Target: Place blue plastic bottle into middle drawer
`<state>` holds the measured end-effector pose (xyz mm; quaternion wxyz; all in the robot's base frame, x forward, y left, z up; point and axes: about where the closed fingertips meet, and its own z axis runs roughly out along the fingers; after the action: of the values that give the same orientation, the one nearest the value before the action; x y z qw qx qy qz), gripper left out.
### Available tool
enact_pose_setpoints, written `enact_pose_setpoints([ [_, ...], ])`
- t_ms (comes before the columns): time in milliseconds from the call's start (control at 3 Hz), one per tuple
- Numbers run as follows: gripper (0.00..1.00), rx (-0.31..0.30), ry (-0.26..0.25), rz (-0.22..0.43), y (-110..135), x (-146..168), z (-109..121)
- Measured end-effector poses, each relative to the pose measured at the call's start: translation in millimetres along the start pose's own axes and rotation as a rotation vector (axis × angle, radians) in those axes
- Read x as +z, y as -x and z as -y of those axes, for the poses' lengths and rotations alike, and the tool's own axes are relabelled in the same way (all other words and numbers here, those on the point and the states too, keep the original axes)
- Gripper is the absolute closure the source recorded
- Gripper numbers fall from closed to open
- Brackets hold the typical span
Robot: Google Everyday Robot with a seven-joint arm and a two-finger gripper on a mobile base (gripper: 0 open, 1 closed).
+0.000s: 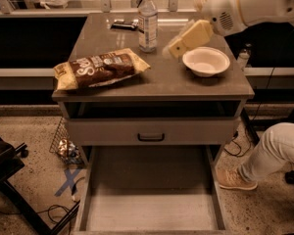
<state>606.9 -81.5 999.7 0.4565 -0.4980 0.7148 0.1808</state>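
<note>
The robot's gripper will next move to the clear plastic bottle's upper part (pixel 147 5), under the bottle's white cap, and close there.
The plastic bottle (pixel 147 21) stands upright at the back middle of the grey tabletop (pixel 161 80); it is clear, with a white cap and a pale label. My gripper (pixel 175 49) hangs over the tabletop just right of the bottle, between it and the bowl, not touching it. The white arm (pixel 245 6) reaches in from the upper right. The middle drawer (pixel 152 207) is pulled out at the bottom, its pale floor bare.
A brown chip bag (pixel 100 70) lies at the table's front left. A white bowl (pixel 206 61) sits at the right. A small dark item (pixel 123 24) lies behind the bottle. A closed drawer front with a black handle (pixel 151 137) is above the open drawer. A person's leg (pixel 264 155) is at the right.
</note>
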Motion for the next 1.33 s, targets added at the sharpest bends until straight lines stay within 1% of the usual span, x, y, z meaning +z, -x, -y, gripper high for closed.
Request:
enact_pose_setpoints([
  [333, 0.0, 0.004, -0.07, 0.051, 13.0, 3.1, 18.3],
  [667, 0.0, 0.004, -0.07, 0.051, 13.0, 3.1, 18.3],
  [1000, 0.0, 0.066, -0.109, 0.094, -1.3, 24.5, 44.6],
  [1333, 0.0, 0.19, -0.197, 0.152, -32.6, 75.1, 109.5],
])
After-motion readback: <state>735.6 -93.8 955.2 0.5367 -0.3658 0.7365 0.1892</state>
